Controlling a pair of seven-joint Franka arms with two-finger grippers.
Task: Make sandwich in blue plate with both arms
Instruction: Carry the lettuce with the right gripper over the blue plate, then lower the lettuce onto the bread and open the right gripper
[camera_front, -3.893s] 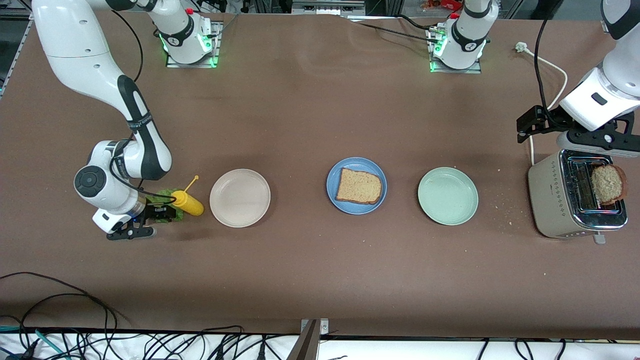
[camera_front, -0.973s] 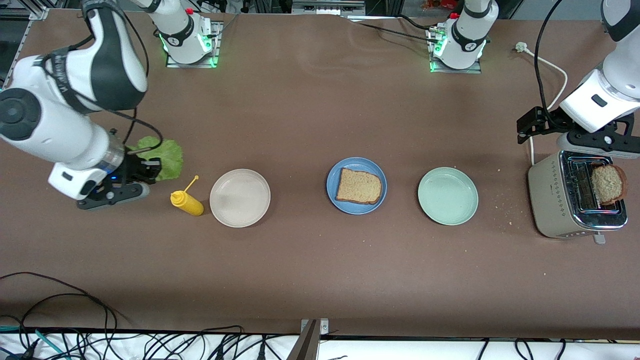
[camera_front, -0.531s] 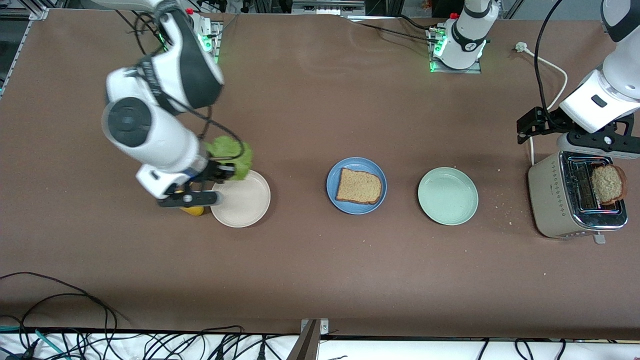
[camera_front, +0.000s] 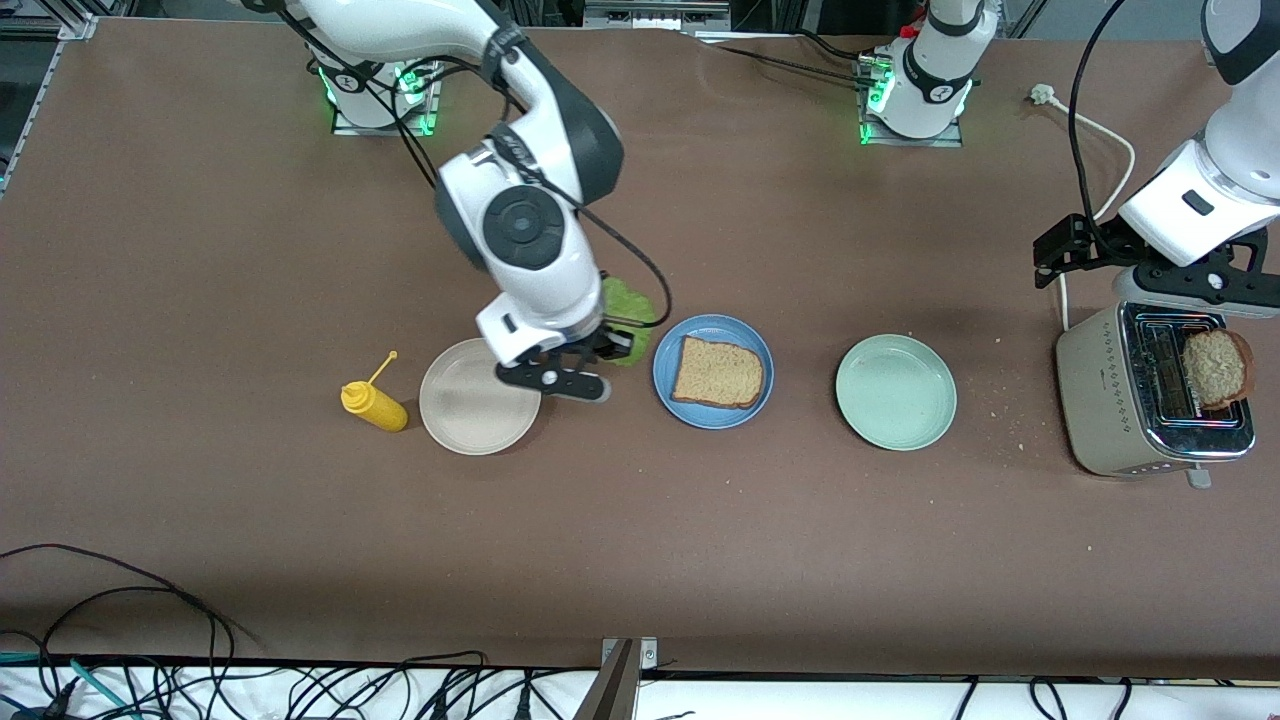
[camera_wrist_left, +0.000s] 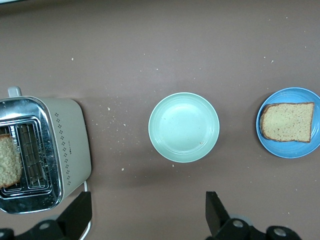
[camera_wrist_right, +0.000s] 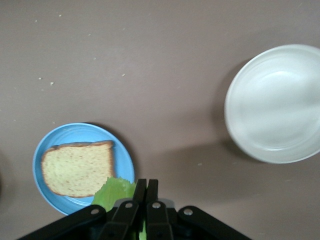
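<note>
My right gripper has the green lettuce leaf. It will let the leaf go on top of the bread slice (camera_front: 728, 374) (camera_wrist_right: 71, 170) in the blue plate.
A blue plate (camera_front: 667, 352) (camera_wrist_right: 66, 137) (camera_wrist_left: 296, 152) sits mid-table with one brown bread slice (camera_front: 718, 372) (camera_wrist_right: 77, 167) (camera_wrist_left: 287, 121) on it. My right gripper (camera_front: 612, 347) (camera_wrist_right: 145, 184) is shut on a green lettuce leaf (camera_front: 628, 308) (camera_wrist_right: 116, 192) and hangs over the table just beside the plate's rim, toward the off-white plate. A second bread slice (camera_front: 1215, 367) (camera_wrist_left: 9, 167) stands in the toaster (camera_front: 1100, 400) (camera_wrist_left: 65, 140). My left gripper (camera_front: 1195, 292) (camera_wrist_left: 147, 220) waits above the toaster, open, nothing between its fingers.
An off-white plate (camera_front: 455, 420) (camera_wrist_right: 235, 90) lies toward the right arm's end, with a yellow mustard bottle (camera_front: 373, 405) beside it. A pale green plate (camera_front: 896, 392) (camera_wrist_left: 184, 127) sits between the blue plate and the toaster. A white cable (camera_front: 1100, 130) runs by the toaster.
My right arm lifted the lettuce from beside the mustard bottle and carried it over the off-white plate to the blue plate's edge. The left arm has not moved.
</note>
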